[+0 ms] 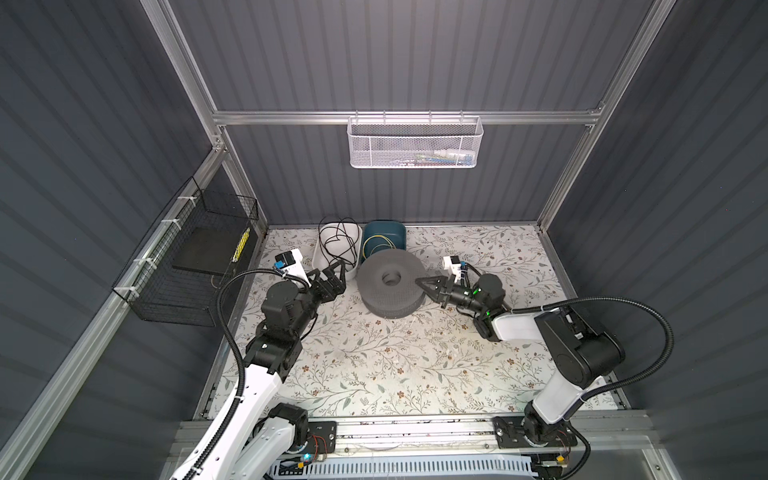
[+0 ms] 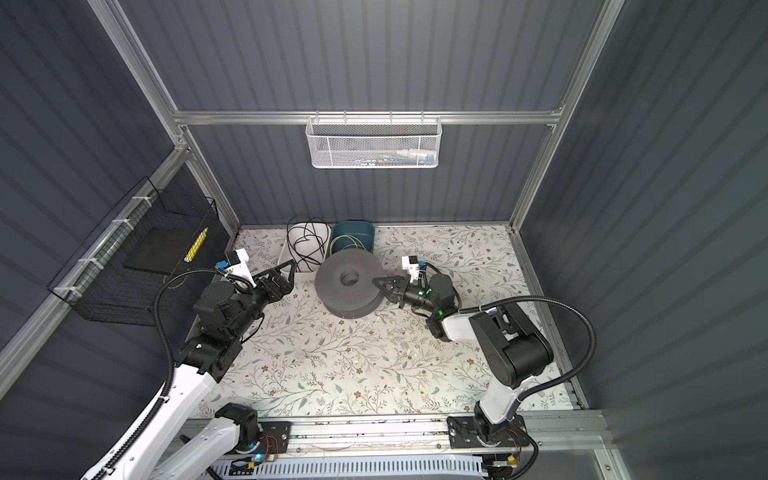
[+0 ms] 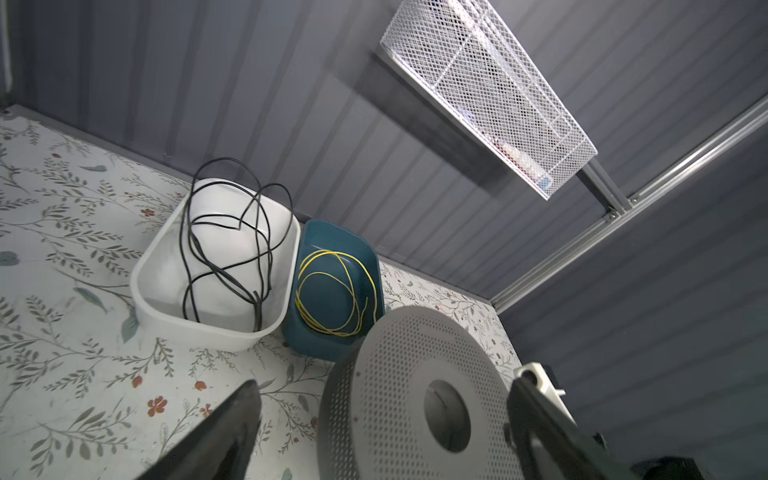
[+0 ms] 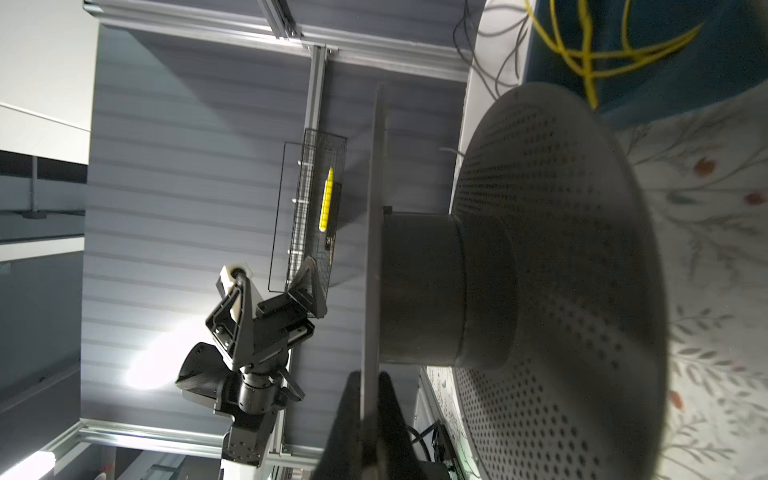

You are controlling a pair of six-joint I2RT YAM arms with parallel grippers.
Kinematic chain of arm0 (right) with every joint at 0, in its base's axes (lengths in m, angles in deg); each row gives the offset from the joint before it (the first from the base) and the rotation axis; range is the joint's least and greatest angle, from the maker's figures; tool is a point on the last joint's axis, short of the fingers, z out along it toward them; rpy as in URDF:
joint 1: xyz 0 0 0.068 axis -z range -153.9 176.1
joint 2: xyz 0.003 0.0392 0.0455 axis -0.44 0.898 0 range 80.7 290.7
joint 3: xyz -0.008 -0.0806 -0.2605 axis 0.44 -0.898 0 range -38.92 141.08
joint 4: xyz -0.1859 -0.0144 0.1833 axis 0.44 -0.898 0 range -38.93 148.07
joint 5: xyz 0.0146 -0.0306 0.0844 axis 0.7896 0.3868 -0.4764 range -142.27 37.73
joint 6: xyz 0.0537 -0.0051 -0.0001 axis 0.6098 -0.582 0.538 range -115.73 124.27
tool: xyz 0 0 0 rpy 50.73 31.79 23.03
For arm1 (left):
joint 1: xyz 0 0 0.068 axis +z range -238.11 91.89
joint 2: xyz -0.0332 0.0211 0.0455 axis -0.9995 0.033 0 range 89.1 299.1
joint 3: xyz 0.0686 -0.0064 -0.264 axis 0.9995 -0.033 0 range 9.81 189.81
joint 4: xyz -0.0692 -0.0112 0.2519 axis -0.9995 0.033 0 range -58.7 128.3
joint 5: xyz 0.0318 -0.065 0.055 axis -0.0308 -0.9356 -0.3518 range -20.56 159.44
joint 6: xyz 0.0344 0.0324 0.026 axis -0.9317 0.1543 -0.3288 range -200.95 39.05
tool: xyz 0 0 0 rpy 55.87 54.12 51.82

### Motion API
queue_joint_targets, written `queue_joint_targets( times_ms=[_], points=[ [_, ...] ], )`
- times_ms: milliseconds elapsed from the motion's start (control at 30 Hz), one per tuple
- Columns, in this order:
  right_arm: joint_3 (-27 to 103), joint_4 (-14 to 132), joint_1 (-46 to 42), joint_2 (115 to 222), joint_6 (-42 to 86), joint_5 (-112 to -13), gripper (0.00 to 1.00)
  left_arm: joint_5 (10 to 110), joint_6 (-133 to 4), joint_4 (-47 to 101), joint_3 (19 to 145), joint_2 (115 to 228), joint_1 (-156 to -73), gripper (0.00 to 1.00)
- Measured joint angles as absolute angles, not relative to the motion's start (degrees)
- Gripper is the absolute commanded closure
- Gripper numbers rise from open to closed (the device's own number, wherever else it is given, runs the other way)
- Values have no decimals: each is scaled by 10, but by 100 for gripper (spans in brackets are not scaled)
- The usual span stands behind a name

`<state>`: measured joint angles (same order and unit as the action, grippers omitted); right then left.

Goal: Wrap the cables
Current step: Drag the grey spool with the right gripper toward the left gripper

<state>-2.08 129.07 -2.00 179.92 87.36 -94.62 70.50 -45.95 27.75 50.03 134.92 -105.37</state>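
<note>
Next, my right gripper releases the grey spool on the floral table (image 1: 342, 328) in front of the white bin.
A grey perforated spool (image 1: 390, 286) (image 2: 349, 286) (image 3: 415, 395) is held up above the floral table at the back middle. My right gripper (image 1: 419, 282) (image 2: 376, 281) (image 4: 369, 376) is shut on the thin rim of its upper flange from the right. Left of the spool, by the white bin (image 1: 322, 253) (image 3: 166, 299), my left gripper (image 1: 334, 270) (image 2: 286, 270) (image 3: 382, 386) hangs open and holds nothing. The black cable (image 1: 338, 241) (image 2: 307, 241) (image 3: 224, 266) lies in loose loops in that bin. A yellow cable (image 1: 376, 241) (image 3: 328, 291) (image 4: 582, 54) is coiled in the teal bin (image 1: 395, 232) (image 3: 316, 345).
Both bins stand side by side against the back wall, just behind the spool. A white mesh basket (image 1: 415, 143) hangs on the back wall. A black wire basket (image 1: 187, 266) holding a yellow item (image 1: 241, 245) hangs on the left wall.
</note>
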Motion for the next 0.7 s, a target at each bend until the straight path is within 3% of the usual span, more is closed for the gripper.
queue_joint_targets(
  times_ms=[300, 700],
  points=[
    [-2, 1277, -126, 1877, 850, -827, 100, 729, -453, 290, 495, 1312, -1054, 6],
    [30, 1302, -176, 1962, 859, -747, 100, 732, -443, 305, 476, 1292, -1054, 6]
  ],
)
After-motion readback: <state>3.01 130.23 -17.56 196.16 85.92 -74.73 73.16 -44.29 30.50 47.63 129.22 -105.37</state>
